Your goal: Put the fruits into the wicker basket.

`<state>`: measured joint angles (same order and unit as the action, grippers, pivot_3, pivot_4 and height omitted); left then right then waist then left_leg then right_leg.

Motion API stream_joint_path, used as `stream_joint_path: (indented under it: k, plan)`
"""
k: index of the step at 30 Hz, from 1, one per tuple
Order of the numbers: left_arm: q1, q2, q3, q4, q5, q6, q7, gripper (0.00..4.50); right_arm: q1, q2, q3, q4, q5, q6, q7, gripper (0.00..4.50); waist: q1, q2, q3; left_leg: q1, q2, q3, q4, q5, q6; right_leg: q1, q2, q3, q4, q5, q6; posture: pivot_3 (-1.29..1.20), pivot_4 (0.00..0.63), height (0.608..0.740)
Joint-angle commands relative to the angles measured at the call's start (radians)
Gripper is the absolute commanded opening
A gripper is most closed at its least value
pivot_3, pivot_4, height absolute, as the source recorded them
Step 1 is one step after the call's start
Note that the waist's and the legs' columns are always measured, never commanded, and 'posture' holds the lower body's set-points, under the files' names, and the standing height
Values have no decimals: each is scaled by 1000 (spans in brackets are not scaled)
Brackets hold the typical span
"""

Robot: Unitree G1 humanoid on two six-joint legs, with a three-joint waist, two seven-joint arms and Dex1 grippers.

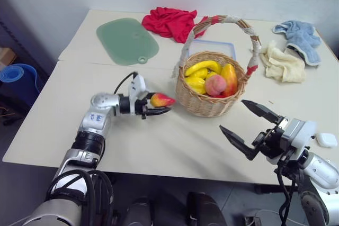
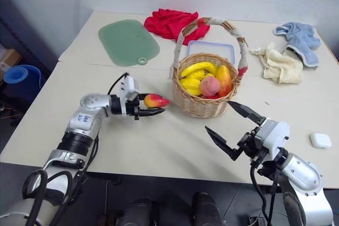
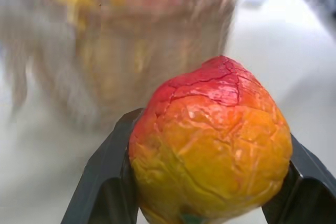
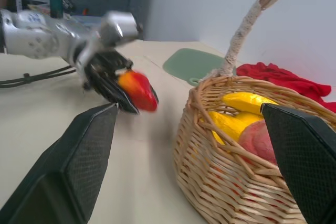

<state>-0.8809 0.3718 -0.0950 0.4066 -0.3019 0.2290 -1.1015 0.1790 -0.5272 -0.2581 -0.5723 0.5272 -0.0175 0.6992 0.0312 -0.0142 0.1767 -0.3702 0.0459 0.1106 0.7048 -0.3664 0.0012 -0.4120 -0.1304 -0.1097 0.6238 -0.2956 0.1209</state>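
My right gripper needs to close next on the low red band (image 1: 251,70) of the wicker basket's handle, a little above the rim of the basket.
My left gripper (image 1: 163,104) is shut on a small pointed red-and-yellow fruit (image 1: 161,99), held above the table just left of the wicker basket (image 1: 207,107). The left wrist view shows the same fruit (image 3: 210,145) clamped between both black fingers. Inside the basket lie a fuzzy pink peach (image 1: 215,84), yellow bananas (image 1: 201,69) and another red-and-yellow fruit (image 1: 229,79). My right gripper (image 1: 233,115) stands open in front of the basket, to its right, with nothing between its fingers. In the right wrist view the held fruit (image 4: 137,90) hangs beside the basket (image 4: 226,182).
A green cutting mat (image 1: 127,41) and a red cloth (image 1: 170,22) lie at the back. A clear blue-rimmed container (image 1: 214,46) sits behind the basket. Blue (image 1: 301,36) and cream (image 1: 283,63) towels lie back right. A small white case (image 1: 326,139) rests near the right front edge.
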Motion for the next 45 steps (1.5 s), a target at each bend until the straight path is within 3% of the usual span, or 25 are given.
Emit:
stream_joint_path:
  k: [1,6,10,11,16,21,25,28,31,34,40,44,45]
  plan:
    - [-214,-118,19,48,5,100,172,2335,-7,21,-31,-25,-3,-24,-36,4500,15,0,0,0,-1,-1,1,1,1,2,0,0,-2,0,0,0,150,740]
    - [-362,-242,-88,331,202,-86,314,2335,-16,29,-22,-14,-5,-34,-29,4500,13,4,-2,2,-4,1,-2,-2,6,5,-1,3,-9,2,3,0,150,740]
    - [-378,-289,-50,374,173,-106,293,2335,-14,35,-22,-11,-13,-45,-27,4500,-9,3,0,-1,-3,3,-6,-1,4,-1,0,3,-7,2,3,0,150,740]
    - [-365,-285,-42,352,165,-101,282,3037,-9,40,-28,-6,-13,-50,-32,4500,-11,3,0,-1,-3,4,-7,-1,4,-2,0,2,-6,2,3,0,150,740]
    - [-295,-266,-6,228,132,-116,257,4485,14,41,-45,21,-12,-75,-13,4500,-7,3,0,0,-3,4,-6,-1,4,-2,0,2,-5,2,3,0,150,740]
    - [-170,-202,1,22,120,-148,221,4485,13,1,-98,95,16,-76,40,4500,-7,3,0,1,-3,4,-4,-1,4,0,-1,3,-6,2,3,0,150,740]
    - [36,-40,58,-278,-110,-16,-54,4485,-57,-116,-211,277,105,-16,144,4500,-14,4,0,2,-2,4,-4,-1,4,0,-1,3,-5,2,3,0,150,740]
    - [131,99,151,-350,-206,95,-96,4485,-159,-227,-229,462,125,6,275,4500,-33,6,1,4,0,6,-4,-1,4,0,0,4,-4,2,2,0,150,740]
    - [211,272,228,-378,-256,201,-140,4485,-405,-316,-166,729,84,-7,396,4500,-37,5,1,6,1,6,-4,1,3,1,1,4,-2,2,0,0,150,740]
    - [253,358,291,-431,-335,309,-140,4485,-675,-336,-85,974,37,4,490,4500,-53,8,3,9,1,8,-5,1,3,1,0,7,-1,2,-1,0,150,740]
    - [329,361,339,-558,-396,349,-66,4485,-1085,-305,101,1382,-124,16,675,4500,-42,9,3,8,2,4,-7,0,1,0,0,4,2,3,0,0,150,740]
    - [396,357,345,-640,-418,371,-23,4485,-1236,-279,188,1516,-206,43,799,4500,-43,9,3,1,1,4,-6,0,1,-4,0,3,2,3,1,0,150,740]
    - [410,362,349,-649,-420,375,-18,4496,-1253,-276,209,1536,-225,50,833,4315,-43,9,3,1,2,4,-5,0,1,-5,0,2,2,3,1,0,150,740]
